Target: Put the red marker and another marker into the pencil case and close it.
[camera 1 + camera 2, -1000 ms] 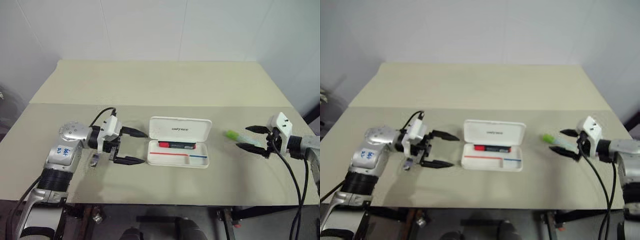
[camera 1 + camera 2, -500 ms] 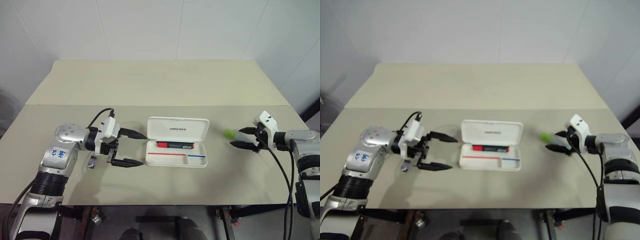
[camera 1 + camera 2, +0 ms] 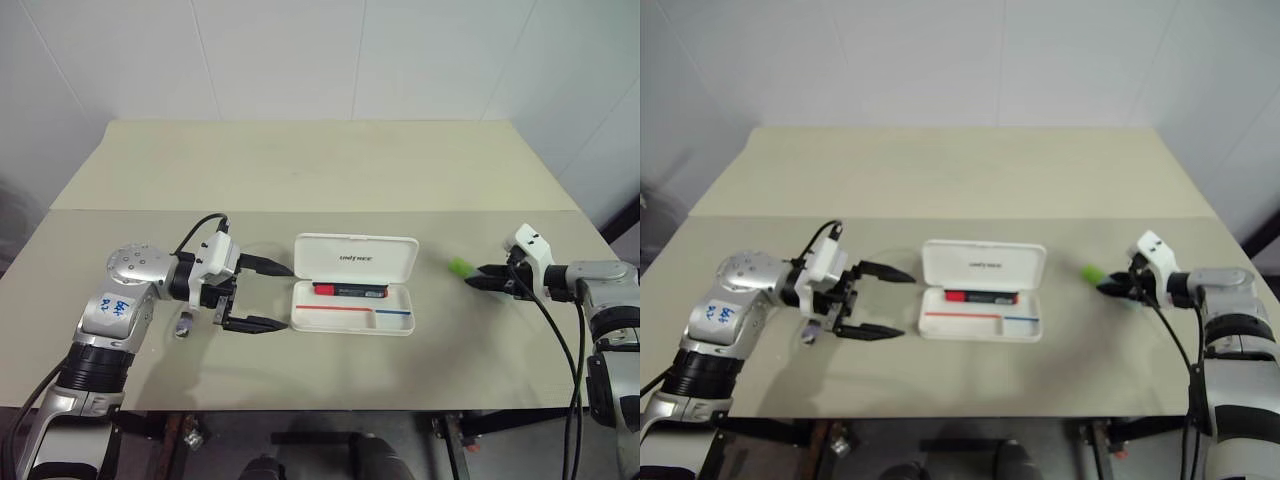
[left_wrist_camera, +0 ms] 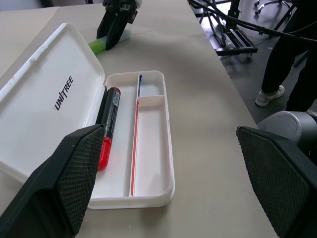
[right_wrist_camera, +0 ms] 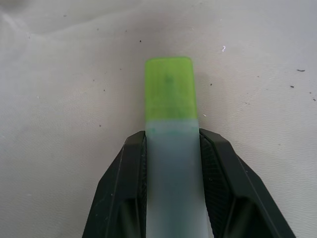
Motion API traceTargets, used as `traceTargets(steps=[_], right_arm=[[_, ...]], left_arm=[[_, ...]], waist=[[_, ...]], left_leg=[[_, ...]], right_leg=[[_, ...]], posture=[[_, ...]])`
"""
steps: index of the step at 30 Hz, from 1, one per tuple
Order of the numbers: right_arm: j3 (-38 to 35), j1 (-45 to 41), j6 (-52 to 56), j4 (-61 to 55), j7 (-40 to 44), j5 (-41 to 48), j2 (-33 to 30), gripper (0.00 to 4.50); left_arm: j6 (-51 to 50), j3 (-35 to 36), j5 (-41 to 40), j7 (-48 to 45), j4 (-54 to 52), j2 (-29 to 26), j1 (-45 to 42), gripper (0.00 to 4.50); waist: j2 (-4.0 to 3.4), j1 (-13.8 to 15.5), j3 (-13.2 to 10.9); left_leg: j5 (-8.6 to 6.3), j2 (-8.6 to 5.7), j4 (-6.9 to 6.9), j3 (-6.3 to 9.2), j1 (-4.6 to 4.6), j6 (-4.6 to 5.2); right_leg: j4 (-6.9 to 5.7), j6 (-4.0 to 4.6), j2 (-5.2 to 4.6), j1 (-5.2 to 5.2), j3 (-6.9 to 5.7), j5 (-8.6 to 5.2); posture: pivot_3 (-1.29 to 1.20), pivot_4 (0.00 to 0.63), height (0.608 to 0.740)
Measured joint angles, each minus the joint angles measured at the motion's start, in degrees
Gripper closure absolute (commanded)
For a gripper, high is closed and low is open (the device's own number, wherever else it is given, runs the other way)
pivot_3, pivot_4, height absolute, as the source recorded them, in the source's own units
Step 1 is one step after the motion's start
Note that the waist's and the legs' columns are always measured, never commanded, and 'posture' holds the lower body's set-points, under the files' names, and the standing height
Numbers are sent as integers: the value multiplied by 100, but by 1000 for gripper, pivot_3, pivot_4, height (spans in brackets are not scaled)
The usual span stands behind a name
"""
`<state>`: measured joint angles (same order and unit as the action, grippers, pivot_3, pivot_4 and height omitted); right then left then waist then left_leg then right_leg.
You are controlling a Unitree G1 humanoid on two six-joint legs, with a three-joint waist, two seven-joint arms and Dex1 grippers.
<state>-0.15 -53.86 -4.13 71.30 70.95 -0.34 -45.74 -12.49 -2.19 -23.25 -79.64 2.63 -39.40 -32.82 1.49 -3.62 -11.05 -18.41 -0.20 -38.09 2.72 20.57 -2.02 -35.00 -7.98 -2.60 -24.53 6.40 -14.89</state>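
My right gripper should set the lime-green marker down in the pencil case's front section (image 3: 335, 318), so that it lies along the red strip.
The white pencil case (image 3: 340, 318) lies open at the table's middle, lid (image 3: 356, 258) tilted back. The red marker (image 3: 350, 291) rests inside its long compartment, also seen as the red marker (image 4: 106, 136) in the left wrist view. Just left of the case, my left gripper (image 3: 287, 298) stands open and empty, its fingers (image 4: 64, 178) pointing at the case. To the right of the case, the lime-green marker (image 3: 461, 267) lies on the table. My right gripper (image 3: 482, 282) is shut on its pale barrel (image 5: 171, 163), with the green cap (image 5: 169, 91) sticking out past the fingertips.
A small grey object (image 3: 184, 325) lies on the table beside my left wrist. A seam crosses the beige table (image 3: 300, 170) behind the case. Beyond the table's front edge, a person's legs (image 4: 282, 54) and a stand base (image 4: 233, 34) show.
My right gripper has sunk towards the table and closed its fingers on the green marker. The left gripper, the case and the red marker have stayed put.
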Motion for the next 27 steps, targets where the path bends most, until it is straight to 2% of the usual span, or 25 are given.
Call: traceTargets(steps=[5,10,14,18,20,24,27], right_arm=[[-31,4,-216,-132,70,2,-60,3407],[-88,153,-245,-840,617,175,-493,3407],[-265,1169,356,-2701,1184,668,-768,3407],[-320,2253,1369,-4822,1163,1201,-796,3407],[-332,2649,1956,-5935,977,1490,-764,3407],[-213,2854,3114,-7782,189,1852,-388,3407],[97,2841,3790,-8592,-328,2046,-5,3407]], left_arm=[[21,-12,0,-7,38,72,-51,0],[94,-50,1,-63,133,126,-86,0],[162,-88,2,-125,270,158,-107,0],[235,-102,4,-177,291,150,-85,0],[288,-104,11,-220,303,137,-59,0],[518,-101,85,-399,509,-46,28,0],[682,-99,116,-528,703,-172,117,0]], waist=[[-4,1,-3],[-10,8,-6],[-10,37,-6],[-11,41,-6],[-10,30,-6],[-10,33,-6],[-10,48,-6]], left_leg=[[0,-1,-1,-1,0,0],[0,0,1,0,1,0],[-1,2,0,7,5,-1],[-1,1,-6,4,6,-1],[-1,3,-9,3,2,-1],[1,3,-12,5,-13,-2],[3,1,-14,9,-13,-4]], right_leg=[[-1,0,-1,0,1,0],[-2,0,0,0,-1,0],[-13,-1,1,1,-6,0],[-23,-1,0,-3,0,0],[-31,-1,2,-3,2,0],[-33,1,6,0,3,-1],[-35,3,6,0,1,-1]], posture=[[0,150,740],[0,150,740],[0,150,740],[0,150,740],[0,150,740],[0,150,740],[0,150,740]])
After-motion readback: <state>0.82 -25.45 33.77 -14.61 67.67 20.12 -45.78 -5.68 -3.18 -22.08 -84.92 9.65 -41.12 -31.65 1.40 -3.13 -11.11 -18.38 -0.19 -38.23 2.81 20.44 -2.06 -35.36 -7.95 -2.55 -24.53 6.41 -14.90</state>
